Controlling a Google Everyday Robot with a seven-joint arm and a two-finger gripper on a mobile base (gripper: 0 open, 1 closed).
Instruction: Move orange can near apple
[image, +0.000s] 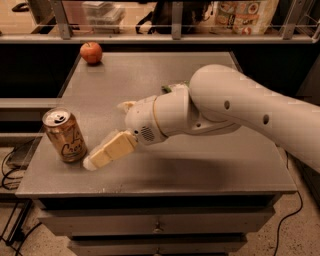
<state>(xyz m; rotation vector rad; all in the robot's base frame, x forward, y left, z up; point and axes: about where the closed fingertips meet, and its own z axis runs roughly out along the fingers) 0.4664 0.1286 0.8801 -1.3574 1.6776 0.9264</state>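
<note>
My gripper is to go to the orange can next and close around the middle of its body (66, 137), below the can's silver top.
The orange can (64, 136) stands upright near the front left corner of the grey table (200, 170), silver pull-tab top showing. The red apple (91, 52) sits at the far left corner, well apart from the can. My gripper (108, 135) reaches in from the right, low over the table, just right of the can. Its jaws stand open and hold nothing. The lower tan finger (109, 150) points at the can's base and nearly touches it. The upper finger (125, 105) is mostly hidden behind the wrist.
A bit of a green bag (169, 88) shows behind my arm at mid table. A railing with shelves and packaged goods (245, 15) runs behind the table. Drawers (157, 225) sit under the tabletop. Cables lie on the floor at the left.
</note>
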